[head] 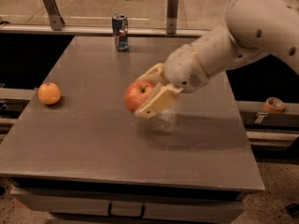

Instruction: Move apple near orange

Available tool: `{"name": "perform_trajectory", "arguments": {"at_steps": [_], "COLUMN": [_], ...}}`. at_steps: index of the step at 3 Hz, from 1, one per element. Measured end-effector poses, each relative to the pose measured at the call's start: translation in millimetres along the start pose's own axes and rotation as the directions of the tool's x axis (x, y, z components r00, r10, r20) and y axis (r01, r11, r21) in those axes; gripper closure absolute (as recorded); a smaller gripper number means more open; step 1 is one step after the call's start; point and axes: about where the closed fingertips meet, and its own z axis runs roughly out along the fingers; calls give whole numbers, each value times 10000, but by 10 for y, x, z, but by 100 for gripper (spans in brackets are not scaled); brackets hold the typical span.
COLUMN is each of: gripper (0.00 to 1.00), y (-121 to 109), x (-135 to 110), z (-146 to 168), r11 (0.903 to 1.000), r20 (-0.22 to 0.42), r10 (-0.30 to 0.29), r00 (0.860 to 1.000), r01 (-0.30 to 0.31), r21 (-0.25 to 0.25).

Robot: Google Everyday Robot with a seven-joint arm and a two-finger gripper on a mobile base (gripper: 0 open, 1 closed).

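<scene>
Next, my gripper releases the apple on the table (74,87), up against the side of the orange that faces the middle of the table. The apple is still above the table's middle.
The red apple (137,95) with yellowish patches is held in my gripper (145,91), a little above the middle of the grey table (93,139). The gripper's cream fingers (156,104) are shut on the apple from both sides. The arm reaches in from the upper right. The small orange (49,93) rests on the table near its left edge, well to the left of the apple.
A blue drink can (120,31) stands upright at the table's far edge. A roll of tape (274,105) lies on a ledge off the table's right side. Metal rail posts (172,10) stand behind the table.
</scene>
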Motion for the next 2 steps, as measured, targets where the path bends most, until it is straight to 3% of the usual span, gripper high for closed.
{"name": "perform_trajectory", "arguments": {"at_steps": [1, 2], "gripper": [100, 100], "y": [186, 198], "x": [-805, -829], "z": [597, 616], "r11": [9873, 9880], "r20": [1208, 1283], "r10": [-1281, -1269], "r00": [9844, 9836], "r01": [1381, 1369], "r21": [-783, -719]}}
